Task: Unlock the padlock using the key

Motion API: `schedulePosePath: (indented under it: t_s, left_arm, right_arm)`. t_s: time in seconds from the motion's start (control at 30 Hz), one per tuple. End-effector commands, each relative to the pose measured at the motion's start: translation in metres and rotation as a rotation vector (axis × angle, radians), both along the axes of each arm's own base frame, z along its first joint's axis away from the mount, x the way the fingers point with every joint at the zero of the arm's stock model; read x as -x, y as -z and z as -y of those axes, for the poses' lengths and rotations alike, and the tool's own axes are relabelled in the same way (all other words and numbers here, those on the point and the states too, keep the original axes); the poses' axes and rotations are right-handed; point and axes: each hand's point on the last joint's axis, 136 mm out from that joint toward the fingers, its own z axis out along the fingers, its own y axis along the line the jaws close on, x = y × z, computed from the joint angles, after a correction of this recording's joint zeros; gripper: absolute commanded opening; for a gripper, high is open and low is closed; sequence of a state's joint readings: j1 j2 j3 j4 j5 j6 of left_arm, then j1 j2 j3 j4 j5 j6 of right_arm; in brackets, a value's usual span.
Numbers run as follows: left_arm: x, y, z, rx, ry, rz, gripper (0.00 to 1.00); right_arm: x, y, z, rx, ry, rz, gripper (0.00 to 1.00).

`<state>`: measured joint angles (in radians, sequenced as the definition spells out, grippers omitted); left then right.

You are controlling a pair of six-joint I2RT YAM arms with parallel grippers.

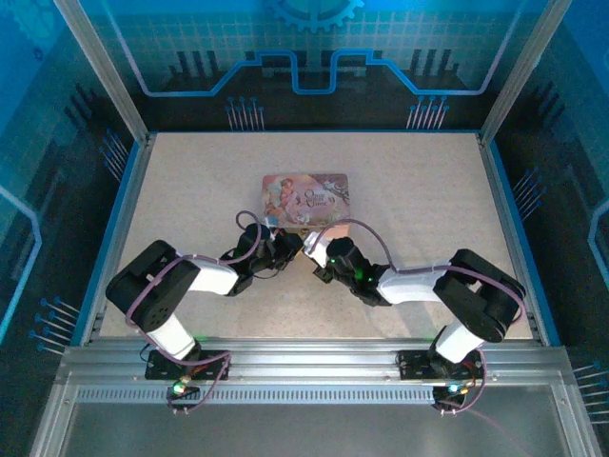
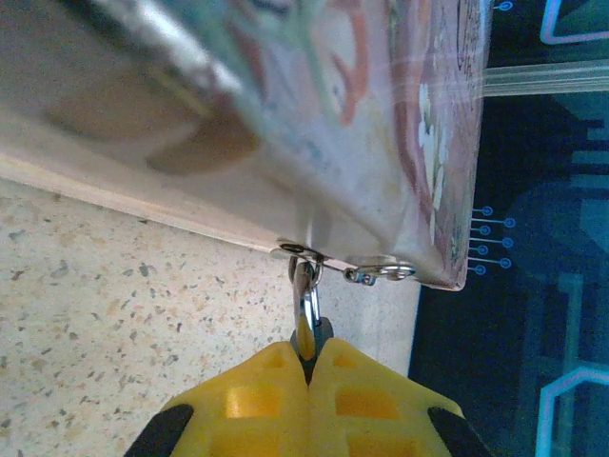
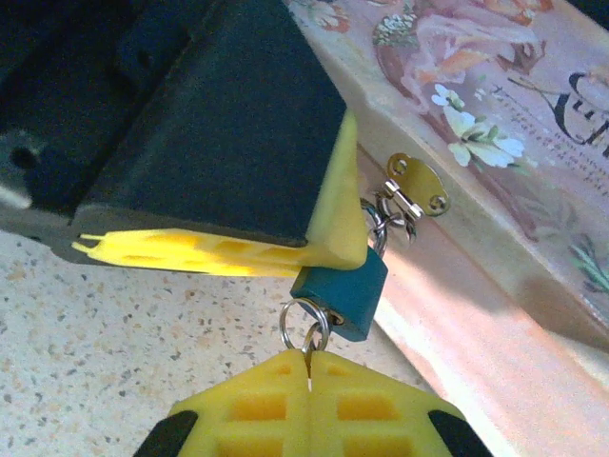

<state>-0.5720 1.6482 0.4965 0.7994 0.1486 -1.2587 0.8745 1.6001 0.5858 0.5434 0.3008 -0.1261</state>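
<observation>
I will open my right fingers, which pinch just the outer end of the key, and take the key's head [image 3: 318, 335] deeper while my left gripper holds the padlock steady.
The small teal padlock [image 3: 341, 290] hangs by its thin shackle from the hasp [image 3: 416, 193] on the front of the pink box [image 3: 495, 114]. My left gripper [image 2: 309, 354] is shut on the padlock [image 2: 306, 300], its yellow finger [image 3: 328, 224] pressed on the lock's body. The key [image 3: 309, 348] is a thin metal sliver on a split ring [image 3: 304, 326], right at the lock's underside. My right gripper [image 3: 309, 369] is shut on the key. In the top view, both grippers [image 1: 285, 249] [image 1: 316, 255] meet tip to tip at the box's near edge.
The pink picture-lidded box [image 1: 306, 197] lies mid-table on the speckled surface [image 1: 409, 190]. Metal frame posts and blue walls ring the table. Open tabletop lies left, right and behind the box.
</observation>
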Motion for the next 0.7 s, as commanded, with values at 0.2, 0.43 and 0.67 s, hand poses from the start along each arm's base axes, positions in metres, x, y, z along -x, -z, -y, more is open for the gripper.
schedulePosePath:
  t_s: [0.2,0.43,0.67]
  left_arm:
    - [0.006,-0.013,0.017,0.065,0.070,0.016,0.04]
    - [0.005,-0.012,0.016,0.052,0.067,0.019,0.04]
    - [0.004,-0.015,0.012,0.040,0.057,0.021,0.04]
  right_arm:
    - [-0.016,-0.015,-0.007,-0.239,0.046,-0.020,0.00]
    - [-0.013,-0.010,-0.003,-0.150,0.025,0.021,0.00]
    - [0.002,-0.003,-0.008,-0.046,-0.026,0.145,0.28]
